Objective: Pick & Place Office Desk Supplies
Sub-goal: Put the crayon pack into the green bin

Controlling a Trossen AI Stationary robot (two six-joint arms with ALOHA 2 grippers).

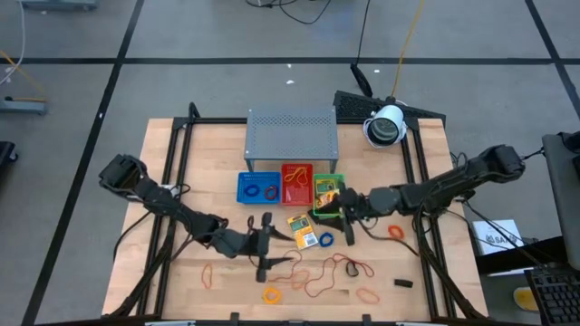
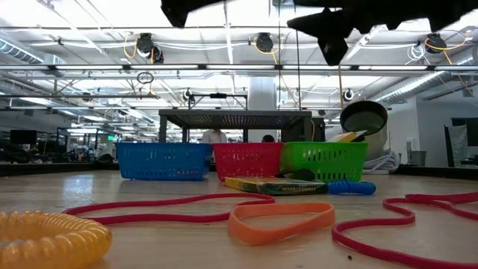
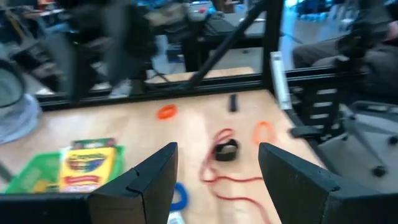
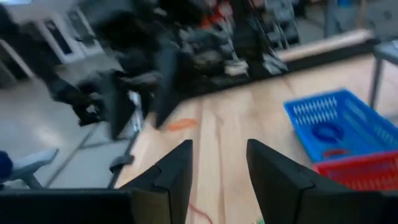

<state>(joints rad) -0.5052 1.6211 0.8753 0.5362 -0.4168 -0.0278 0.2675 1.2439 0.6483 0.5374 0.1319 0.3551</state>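
Note:
I will next use my left gripper to grab the corner of the yellow-and-green packet [image 1: 291, 222] on the table, at its slotted end, away from the blue ring.
One yellow-and-green packet [image 1: 325, 191] lies in the green tray [image 1: 337, 180]; another [image 1: 302, 231] lies flat on the table beside a blue ring [image 1: 326, 239]. My right gripper [image 1: 347, 217] hovers open at the green tray's near right corner, nothing between its fingers [image 4: 171, 174]. My left gripper [image 1: 264, 246] is open above the table's near middle, pointing toward the right edge, also with nothing in it [image 3: 214, 180]. Below and beyond it lie a red cord [image 1: 328, 270], a black piece [image 3: 226, 149], an orange ring [image 1: 396, 232] and a yellow ring [image 1: 272, 293].
The blue tray [image 1: 259, 187] holds a blue ring and a red ring, and the red tray [image 1: 296, 181] stands between it and the green one. Behind them is the grey perforated shelf [image 1: 291, 134]. Orange rubber bands [image 1: 207, 273] [image 1: 367, 294] and a black piece [image 1: 403, 282] lie near the front edge.

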